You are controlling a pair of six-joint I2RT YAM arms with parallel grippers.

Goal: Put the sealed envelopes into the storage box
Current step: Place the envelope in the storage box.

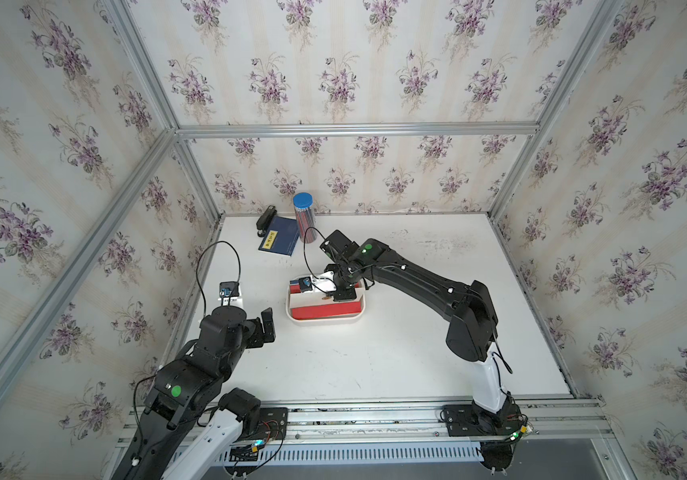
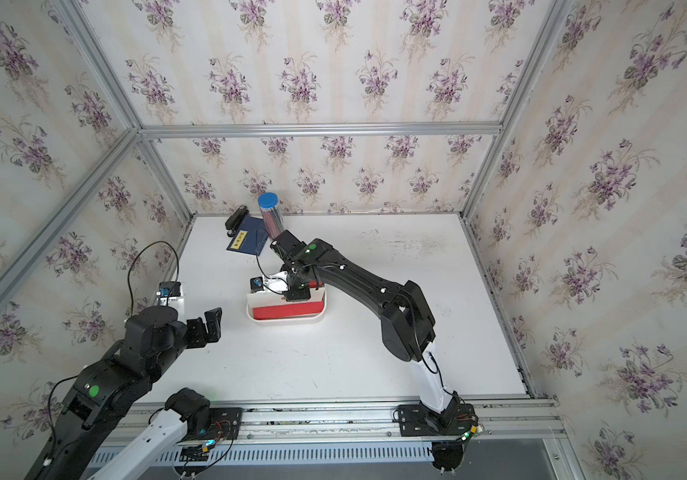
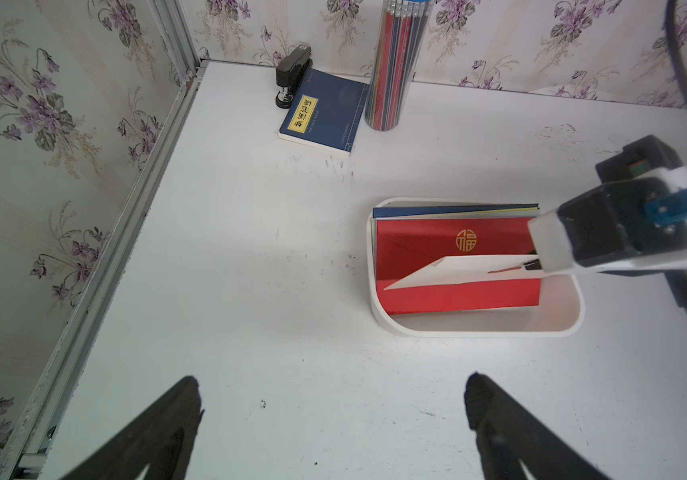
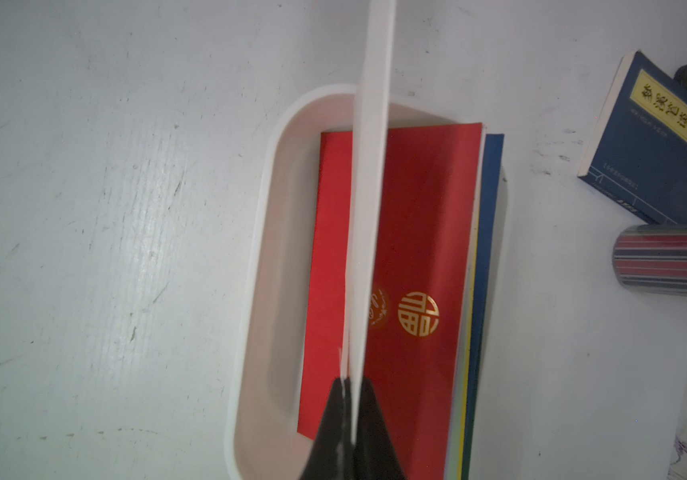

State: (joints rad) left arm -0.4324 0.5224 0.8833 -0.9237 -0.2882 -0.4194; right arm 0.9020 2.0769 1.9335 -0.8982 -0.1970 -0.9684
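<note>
I need to use my right gripper to set the white envelope on top of the red envelope in the storage box [image 1: 326, 301] [image 4: 385, 312].
The storage box [image 1: 325, 321] [image 3: 487, 330], a shallow white tray, sits mid-table in both top views. Inside it lies a stack of sealed envelopes with a red one [image 3: 416, 249] [image 4: 420, 232] on top; blue [image 4: 491, 187] and yellow edges show beneath. My right gripper [image 4: 350, 388] [image 1: 339, 297] is shut on a white envelope [image 4: 369, 187] [image 3: 458, 272], held edge-up and tilted just above the red one, over the box. My left gripper [image 3: 333, 399] [image 1: 267, 326] hovers open and empty over bare table, left of the box.
A navy booklet with a yellow label [image 1: 278, 241], a black stapler [image 1: 266, 218] and a clear blue-lidded pencil tube [image 1: 305, 218] stand at the back left, behind the box. Aluminium frame rails and wallpapered walls close in the table's sides.
</note>
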